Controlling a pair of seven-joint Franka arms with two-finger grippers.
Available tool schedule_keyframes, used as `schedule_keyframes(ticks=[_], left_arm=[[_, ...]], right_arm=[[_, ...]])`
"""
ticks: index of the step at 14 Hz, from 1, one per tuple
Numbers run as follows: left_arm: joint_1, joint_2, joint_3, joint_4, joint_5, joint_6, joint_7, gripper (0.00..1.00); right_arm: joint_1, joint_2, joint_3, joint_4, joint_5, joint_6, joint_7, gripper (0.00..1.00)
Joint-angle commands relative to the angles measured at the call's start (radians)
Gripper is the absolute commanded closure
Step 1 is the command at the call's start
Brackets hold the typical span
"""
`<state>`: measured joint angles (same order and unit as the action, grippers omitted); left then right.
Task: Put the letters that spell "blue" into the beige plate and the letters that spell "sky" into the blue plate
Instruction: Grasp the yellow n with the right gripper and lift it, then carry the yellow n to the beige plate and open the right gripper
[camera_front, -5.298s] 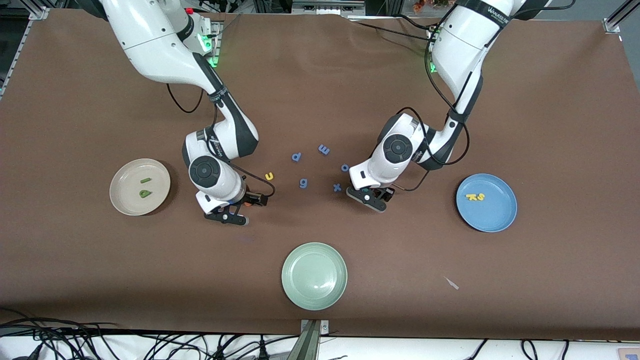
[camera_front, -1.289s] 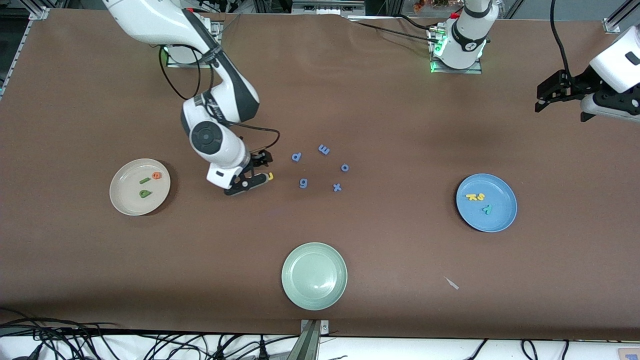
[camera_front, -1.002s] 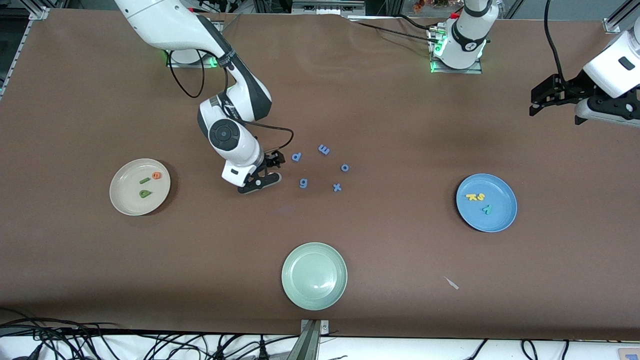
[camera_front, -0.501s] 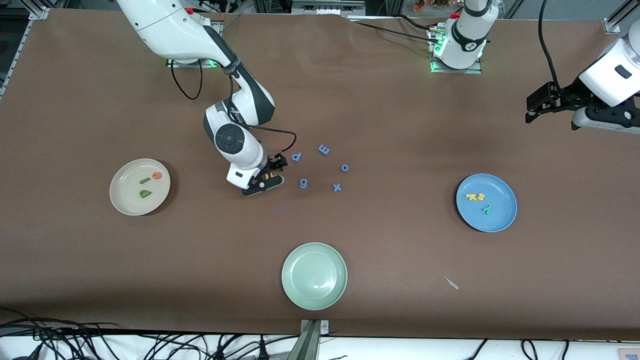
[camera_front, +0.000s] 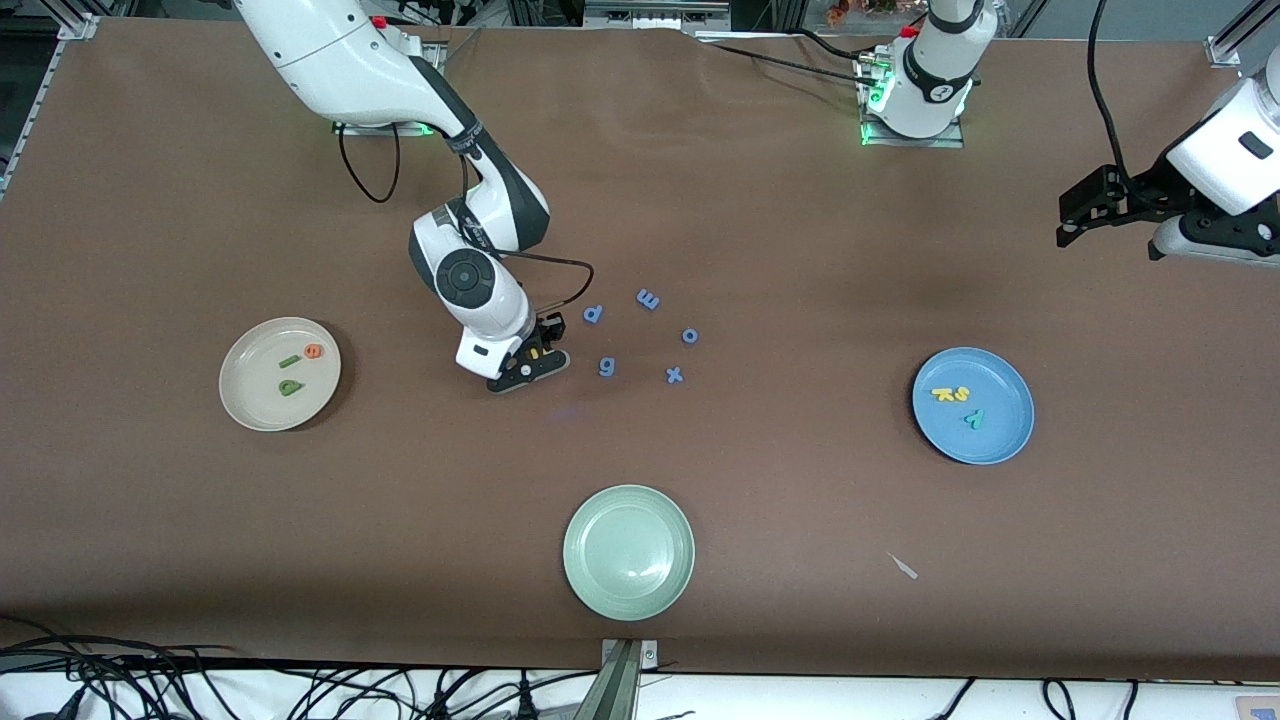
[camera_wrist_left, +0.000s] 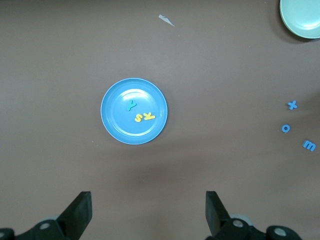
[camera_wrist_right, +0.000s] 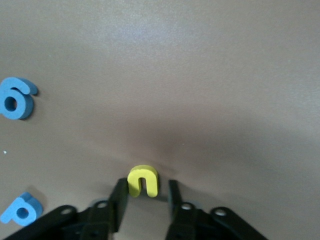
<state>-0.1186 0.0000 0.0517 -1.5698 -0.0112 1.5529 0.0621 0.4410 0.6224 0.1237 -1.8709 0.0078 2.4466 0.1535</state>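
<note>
My right gripper is to let go of the yellow u on the beige plate (camera_front: 311, 374), between the orange e and the green b.
The yellow u (camera_front: 535, 352) lies on the table between the fingers of my right gripper (camera_front: 536, 358). In the right wrist view one finger (camera_wrist_right: 120, 192) touches the u (camera_wrist_right: 143, 181) and a small gap remains at the other finger. The beige plate (camera_front: 245, 405) holds the green l (camera_front: 290, 361), orange e (camera_front: 314, 351) and green b (camera_front: 290, 387). The blue plate (camera_front: 1000, 440) holds the yellow s (camera_front: 960, 393), yellow k (camera_front: 942, 394) and teal y (camera_front: 975, 418). My left gripper (camera_front: 1075, 212) waits open and empty, high over the left arm's end of the table.
Several blue letters (camera_front: 606, 367) lie scattered beside the right gripper, toward the left arm's end. A pale green plate (camera_front: 628, 552) sits near the front edge. A small pale scrap (camera_front: 903, 566) lies nearer the camera than the blue plate.
My right gripper moved from beside the beige plate to the yellow u, came down around it and narrowed its jaws. The left arm rose high and moved aside, still open.
</note>
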Motion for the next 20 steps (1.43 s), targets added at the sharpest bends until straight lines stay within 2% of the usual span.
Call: schedule_keyframes(ticks=[1,6,8,14,17,18,20], left_arm=[[0.005,0.018,0.005,0.034,-0.016,-0.023,-0.004,0.00],[0.005,0.018,0.007,0.036,-0.015,-0.028,-0.002,0.00],[0.007,0.018,0.007,0.034,-0.016,-0.028,-0.002,0.00],[0.007,0.018,0.005,0.036,-0.016,-0.028,-0.001,0.00],[0.007,0.018,0.005,0.036,-0.016,-0.028,-0.001,0.00],[0.007,0.018,0.005,0.036,-0.016,-0.028,-0.001,0.00],[0.007,0.020,0.005,0.036,-0.016,-0.028,-0.001,0.00]], right_arm=[[0.010,0.014,0.001,0.004,-0.009,0.014,0.009,0.91],[-0.004,-0.009,-0.006,0.032,-0.009,-0.029,-0.006,0.96],[-0.007,-0.038,-0.047,0.052,-0.009,-0.107,-0.031,0.96],[-0.008,-0.111,-0.321,0.045,-0.003,-0.302,-0.297,0.96],[-0.008,-0.112,-0.429,0.045,0.000,-0.356,-0.347,0.96],[-0.014,-0.108,-0.453,0.044,0.001,-0.365,-0.365,0.96],[-0.066,-0.098,-0.463,0.044,-0.002,-0.376,-0.373,0.96]])
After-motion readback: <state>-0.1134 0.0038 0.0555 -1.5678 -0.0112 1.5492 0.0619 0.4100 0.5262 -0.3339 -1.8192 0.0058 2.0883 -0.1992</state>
